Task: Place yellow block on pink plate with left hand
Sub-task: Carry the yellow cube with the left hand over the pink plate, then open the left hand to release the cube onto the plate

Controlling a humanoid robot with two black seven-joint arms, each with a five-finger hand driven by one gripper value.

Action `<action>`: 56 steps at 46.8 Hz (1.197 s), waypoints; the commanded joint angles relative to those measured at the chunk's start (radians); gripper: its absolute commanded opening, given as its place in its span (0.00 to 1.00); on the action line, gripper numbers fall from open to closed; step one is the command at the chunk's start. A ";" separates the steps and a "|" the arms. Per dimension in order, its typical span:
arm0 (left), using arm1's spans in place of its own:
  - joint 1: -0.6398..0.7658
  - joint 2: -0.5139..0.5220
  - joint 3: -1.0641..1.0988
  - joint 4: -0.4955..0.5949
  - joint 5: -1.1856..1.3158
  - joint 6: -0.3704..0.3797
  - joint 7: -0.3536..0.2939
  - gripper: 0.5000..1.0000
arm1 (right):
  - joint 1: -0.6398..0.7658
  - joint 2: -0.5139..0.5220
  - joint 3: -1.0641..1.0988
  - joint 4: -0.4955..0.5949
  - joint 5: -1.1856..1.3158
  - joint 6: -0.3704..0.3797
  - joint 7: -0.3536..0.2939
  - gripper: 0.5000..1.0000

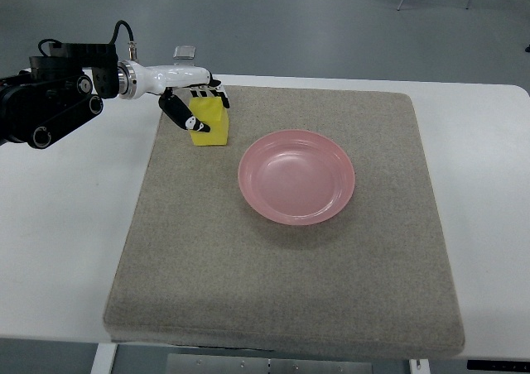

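The robot's left gripper should release the yellow block in the middle of the pink plate (296, 170) on the grey mat.
A yellow block (212, 124) is held over the grey mat at its far left corner. My left hand (195, 101) comes in from the left edge and its fingers are curled around the block, thumb on the near-left side and the other fingers over the top. The block is held just above the mat. A pink plate (296, 176) lies empty in the middle of the mat, to the right of the block and a little nearer to me. The right arm does not show.
A grey felt mat (281, 291) covers most of the white table (58, 250). The left arm's black forearm and cables (50, 101) hang over the table's far left part. Grey floor lies beyond the far edge.
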 commanded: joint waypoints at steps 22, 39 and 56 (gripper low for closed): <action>-0.019 -0.003 -0.048 -0.208 0.026 0.003 0.000 0.22 | 0.000 0.000 0.000 0.000 0.000 0.000 0.000 0.85; -0.012 -0.125 -0.050 -0.200 0.126 0.003 0.000 0.23 | 0.000 0.000 0.000 0.000 0.000 -0.001 0.000 0.85; -0.008 -0.161 -0.036 -0.197 0.190 0.002 0.000 0.28 | 0.000 0.000 0.000 0.000 0.000 0.000 0.000 0.85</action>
